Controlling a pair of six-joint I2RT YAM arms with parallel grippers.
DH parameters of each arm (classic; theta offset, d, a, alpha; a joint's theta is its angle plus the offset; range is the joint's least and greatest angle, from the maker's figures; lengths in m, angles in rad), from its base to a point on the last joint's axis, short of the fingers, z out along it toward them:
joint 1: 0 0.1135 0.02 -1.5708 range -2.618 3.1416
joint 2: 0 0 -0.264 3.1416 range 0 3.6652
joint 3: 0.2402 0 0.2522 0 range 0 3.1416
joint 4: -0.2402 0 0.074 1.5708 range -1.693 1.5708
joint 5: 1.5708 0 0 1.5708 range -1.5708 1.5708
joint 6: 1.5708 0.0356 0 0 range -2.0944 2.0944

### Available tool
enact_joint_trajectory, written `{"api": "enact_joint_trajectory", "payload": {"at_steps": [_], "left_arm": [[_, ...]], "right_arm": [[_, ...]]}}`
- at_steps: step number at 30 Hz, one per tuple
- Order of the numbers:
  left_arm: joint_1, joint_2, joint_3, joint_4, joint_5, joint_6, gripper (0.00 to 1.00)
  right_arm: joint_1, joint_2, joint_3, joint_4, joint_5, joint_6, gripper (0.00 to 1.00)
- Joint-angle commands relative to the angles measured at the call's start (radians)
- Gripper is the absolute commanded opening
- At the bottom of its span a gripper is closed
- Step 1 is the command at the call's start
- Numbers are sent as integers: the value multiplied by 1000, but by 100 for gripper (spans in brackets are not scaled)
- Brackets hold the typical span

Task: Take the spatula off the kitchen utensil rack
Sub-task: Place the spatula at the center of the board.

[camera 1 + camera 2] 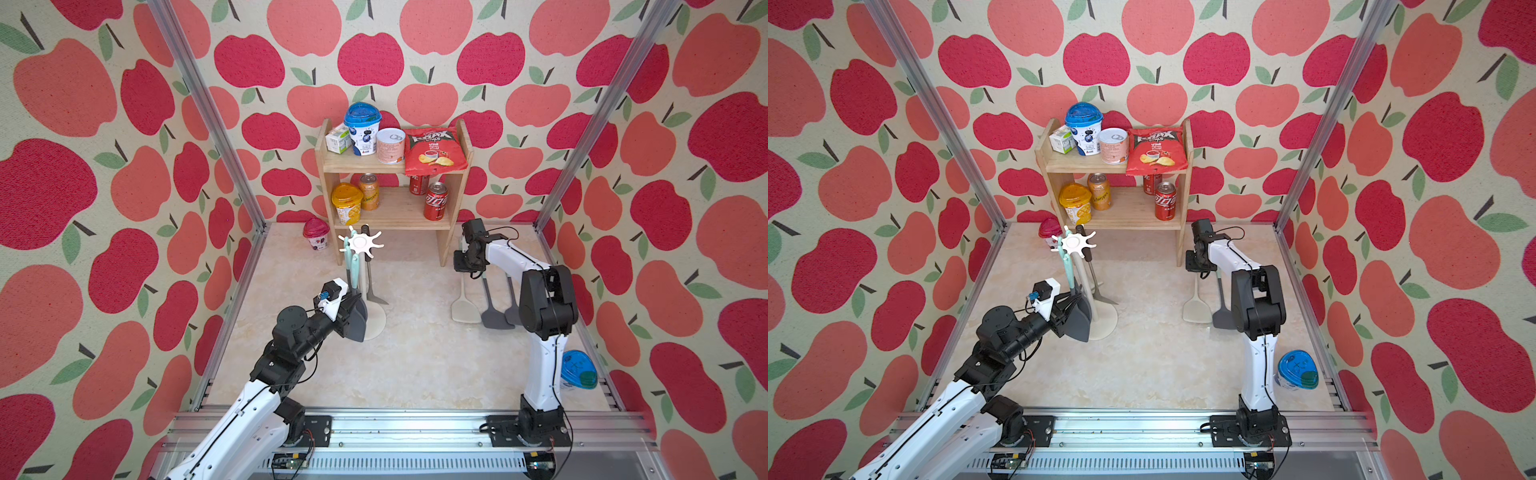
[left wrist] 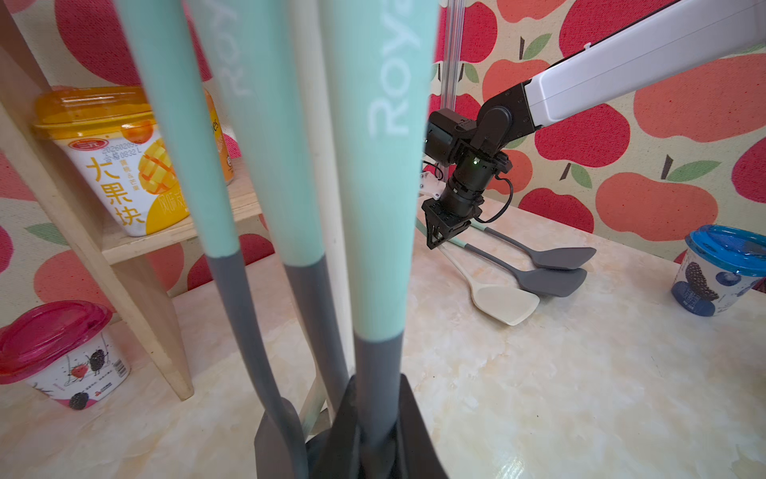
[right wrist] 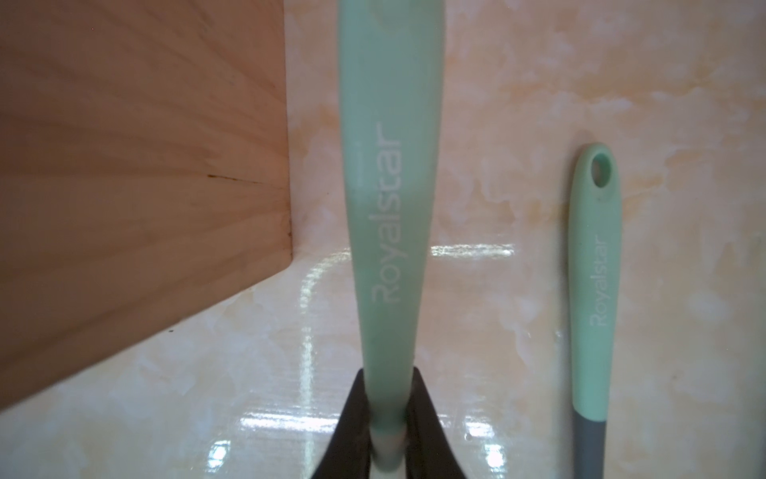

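Note:
I will let go of the cream-headed spatula, whose handle is still held above the table now, with my right gripper on the table [image 1: 461, 281] between the wooden shelf and the grey spatulas.
The white kitchen utensil rack [image 1: 360, 243] stands at the middle left on its round base [image 1: 377, 322]. Several mint-handled utensils hang from its crown. My left gripper [image 2: 378, 385] is shut on the grey neck of one hanging spatula [image 2: 381, 174]; its dark head [image 1: 358, 323] shows below the gripper [image 1: 352, 305] in both top views. On the right, my right gripper [image 3: 388, 373] is shut on the mint handle of a cream-headed spatula [image 1: 465, 309] and holds that handle above the table.
Two grey spatulas [image 1: 496, 318] lie beside the cream one. A wooden two-tier shelf [image 1: 395, 166] with cans, cups and a chip bag stands at the back. A pink-lidded cup [image 1: 316, 235] sits left of it; a blue-lidded cup [image 1: 578, 370] lies front right.

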Motion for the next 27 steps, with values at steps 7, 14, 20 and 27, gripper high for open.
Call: {"api": "enact_joint_trajectory", "payload": {"at_steps": [7,14,20,27], "left_arm": [[-1,20,-48,-149,35,27,0],[0,20,-47,-152,33,27,0],[0,21,-47,-152,35,20,0],[0,13,-42,-159,37,15,0]], "right_arm": [[-15,55,43,25,-22,31,0],[-20,90,52,27,-41,44,0],[-23,88,36,31,-33,40,0],[-33,100,19,33,-40,52,0]]}}
